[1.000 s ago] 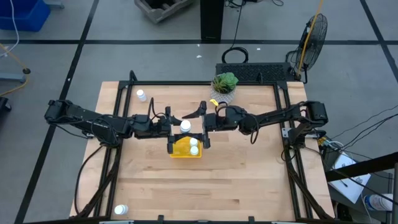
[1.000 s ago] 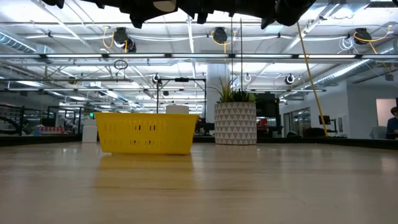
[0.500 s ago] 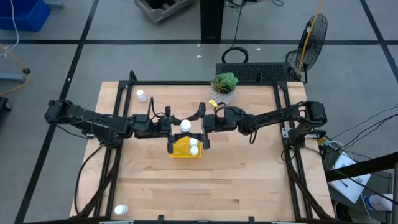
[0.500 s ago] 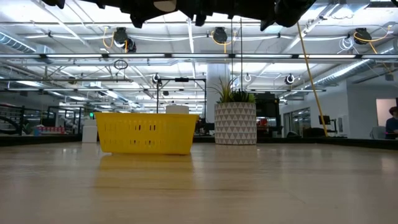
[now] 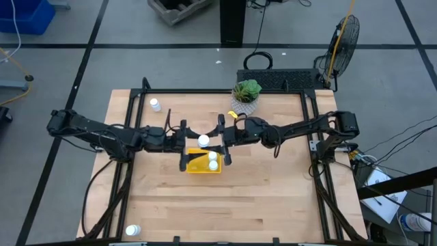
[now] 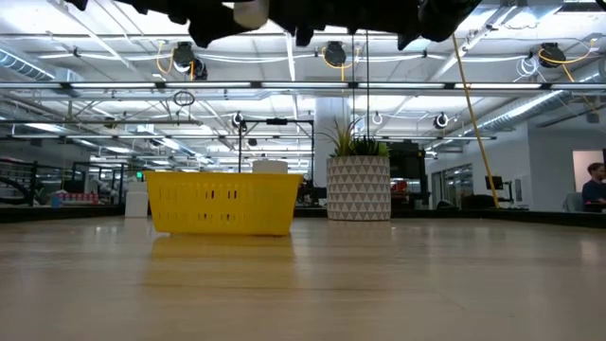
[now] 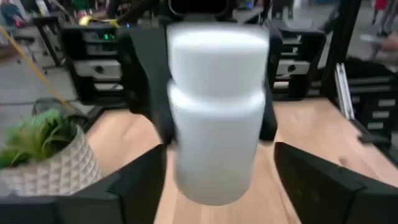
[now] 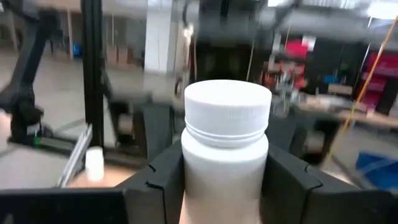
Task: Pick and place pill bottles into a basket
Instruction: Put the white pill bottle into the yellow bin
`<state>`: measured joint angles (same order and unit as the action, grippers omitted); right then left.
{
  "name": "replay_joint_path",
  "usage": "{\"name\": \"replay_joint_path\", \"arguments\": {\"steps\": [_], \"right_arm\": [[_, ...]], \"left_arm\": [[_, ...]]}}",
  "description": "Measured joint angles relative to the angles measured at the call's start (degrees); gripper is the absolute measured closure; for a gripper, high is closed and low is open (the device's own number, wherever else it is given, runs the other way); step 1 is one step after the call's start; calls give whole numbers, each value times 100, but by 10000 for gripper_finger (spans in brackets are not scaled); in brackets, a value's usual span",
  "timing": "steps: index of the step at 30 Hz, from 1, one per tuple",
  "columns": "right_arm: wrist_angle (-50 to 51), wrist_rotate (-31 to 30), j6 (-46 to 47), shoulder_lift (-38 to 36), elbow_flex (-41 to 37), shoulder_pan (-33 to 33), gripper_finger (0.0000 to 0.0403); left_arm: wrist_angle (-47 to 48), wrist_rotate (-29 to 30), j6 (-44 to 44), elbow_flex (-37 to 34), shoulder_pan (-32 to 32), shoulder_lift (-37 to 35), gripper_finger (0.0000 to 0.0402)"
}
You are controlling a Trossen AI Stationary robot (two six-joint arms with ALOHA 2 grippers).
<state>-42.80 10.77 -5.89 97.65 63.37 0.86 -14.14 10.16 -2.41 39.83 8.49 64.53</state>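
Note:
Next, my left gripper tilts down and takes the bottle [image 5: 203,141] near its cap, because it faces the body of the bottle too level to reach into the basket.
A white pill bottle [image 5: 203,141] hangs upright above the far edge of the yellow basket [image 5: 196,166], between my two grippers. My right gripper [image 5: 219,141] comes from the table's right and is shut on it; the right wrist view shows the bottle [image 8: 225,149] between its fingers. My left gripper [image 5: 184,144] faces it from the left and is open. Its fingers [image 7: 134,186] stand apart on either side of the bottle [image 7: 214,112]. Two more bottles [image 5: 213,160] lie in the basket. One bottle [image 5: 156,104] stands far left, another [image 5: 132,230] at the near left. My right gripper pinches the bottle's body [image 8: 186,163], just below the cap, between its two fingers [image 8: 163,177]. The fingers lie level and come from the table's right side. The bottle stands upright in the hold, cap up, lifted clear of basket and table.
A white patterned pot with a green plant [image 5: 246,92] stands just beyond my right arm at the table's far edge; the low view shows it [image 6: 358,188] beside the basket [image 6: 222,202]. Black frame rails run along the table's left and right sides.
My right gripper has shut on the bottle. My left gripper has opened, let go of it and drawn back a little toward the table's left edge. The bottle has stayed where it was, upright above the basket.

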Motion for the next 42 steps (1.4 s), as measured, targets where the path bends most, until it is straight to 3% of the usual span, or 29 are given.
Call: {"name": "replay_joint_path", "arguments": {"steps": [5,11,18,25,42], "right_arm": [[535,-10,28,-61,-4,27,247],[698,-9,70,-67,-2,24,247],[624,0,220,142,-1,20,248],[278,160,339,455,-5,-23,248],[258,288,443,463,-2,-62,248]], "left_arm": [[638,-14,15,0,-4,-622,69],[2074,-161,88,451,-48,-988,87],[3150,-174,62,1188,37,-530,123],[3952,-223,64,1738,37,-75,133],[4455,-265,-13,2492,26,685,133]]}}
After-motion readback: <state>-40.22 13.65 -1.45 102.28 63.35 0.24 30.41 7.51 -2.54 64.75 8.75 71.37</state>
